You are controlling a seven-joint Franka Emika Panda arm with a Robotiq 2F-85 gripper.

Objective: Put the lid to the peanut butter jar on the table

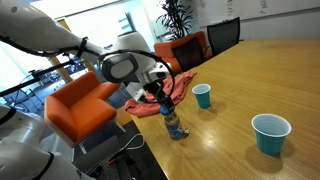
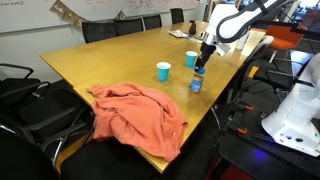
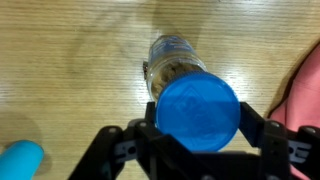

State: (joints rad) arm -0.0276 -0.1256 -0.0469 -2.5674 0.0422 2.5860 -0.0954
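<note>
The robot's gripper should release the round blue lid, now lifted off the jar, on the table [image 1: 158, 120] between the peanut butter jar and the table's edge.
In the wrist view my gripper [image 3: 200, 128] is shut on the round blue lid [image 3: 198, 108], one finger on each side of it. The lid is lifted off the peanut butter jar [image 3: 170, 62], which stands open on the wooden table [image 3: 70, 70] just beyond and below. In both exterior views the gripper [image 1: 165, 102] [image 2: 201, 62] hangs right above the small jar [image 1: 174, 125] [image 2: 196, 83], near the table's edge [image 1: 250, 70] [image 2: 110, 60].
Two teal-blue cups [image 1: 202, 95] [image 1: 271, 133] stand on the table beside the jar [image 2: 164, 71] [image 2: 191, 58]; one shows in the wrist view [image 3: 20, 160]. An orange cloth [image 1: 170, 88] [image 2: 140, 115] [image 3: 305, 90] lies over the table end. Chairs [image 1: 85, 105] surround the table.
</note>
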